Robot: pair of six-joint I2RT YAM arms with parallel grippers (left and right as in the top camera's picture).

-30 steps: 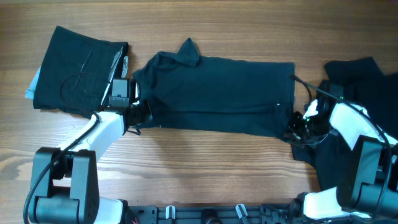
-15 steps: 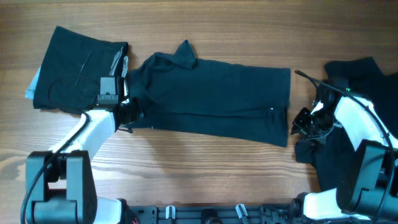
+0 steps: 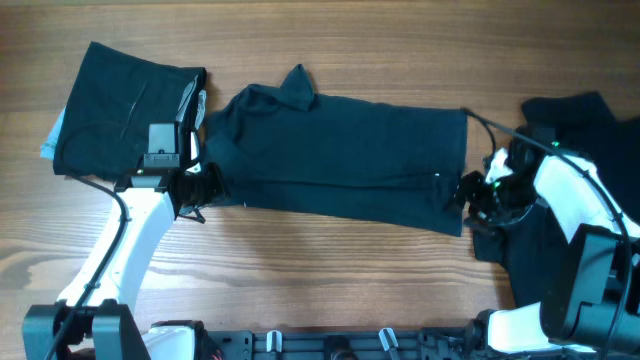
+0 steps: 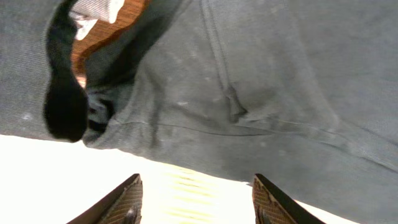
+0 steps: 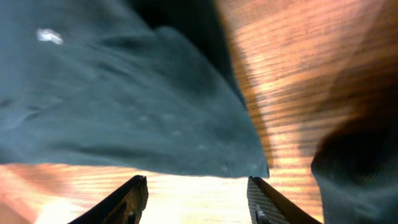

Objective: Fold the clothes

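My right gripper will pinch the garment's near corner point(image 3: 456, 230) and pull toward me along with my left gripper before folding, as the garment's near hem slants below a long crease.
The clothes show as three dark pieces. One long garment point(image 3: 340, 155) lies folded into a band across the middle of the table. My left gripper point(image 3: 198, 188) stands open just off its left near corner. In the left wrist view the gripper point(image 4: 198, 202) has only bare table between its fingertips, and the garment's hem point(image 4: 249, 93) lies ahead of it. My right gripper point(image 3: 468, 196) stands open at the band's right near corner. Its wrist view shows that gripper point(image 5: 196, 202) over bare wood, with the garment's corner point(image 5: 155, 106) just ahead.
A folded dark garment point(image 3: 120, 110) lies at the far left on something pale point(image 3: 50, 135). A loose dark pile point(image 3: 575, 115) lies at the right, partly under my right arm, and shows in the right wrist view point(image 5: 360, 168). Bare wood runs along the near edge.
Both grippers have opened and let go of the middle garment's near corners. The left one backed off to the left. The garment's right edge shifted slightly left and lies flat.
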